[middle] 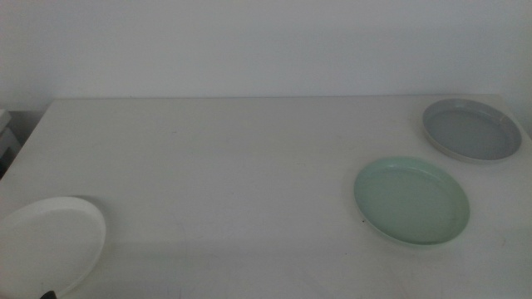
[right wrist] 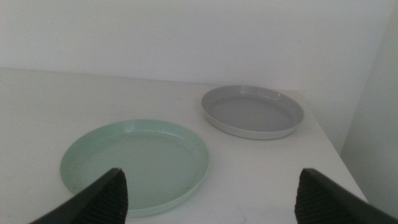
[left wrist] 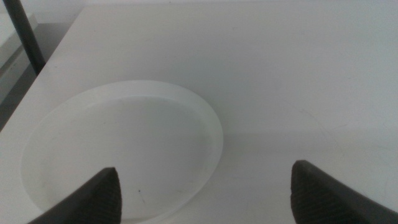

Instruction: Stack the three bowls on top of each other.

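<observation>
My right gripper is going to close on the mint green bowl's rim [middle: 467, 204] [right wrist: 208, 163], on the side farthest from the white bowl.
The three bowls lie apart on the white table [middle: 233, 166]. The white bowl [middle: 48, 245] sits at the front left corner. The mint green bowl [middle: 411, 200] sits right of centre, and the grey bowl [middle: 471, 129] lies behind it at the far right. My left gripper [left wrist: 205, 193] is open, low over the table, one jaw above the white bowl [left wrist: 118, 149]. My right gripper [right wrist: 211, 196] is open and faces the mint green bowl [right wrist: 134, 163], with the grey bowl [right wrist: 252, 111] beyond it. In the middle view only a dark tip [middle: 47, 295] of the left gripper shows, and the right gripper is out of sight.
A pale wall stands behind the table. A dark post [left wrist: 23, 34] and a light object stand off the table's left edge. The table's right edge runs close beside the grey bowl.
</observation>
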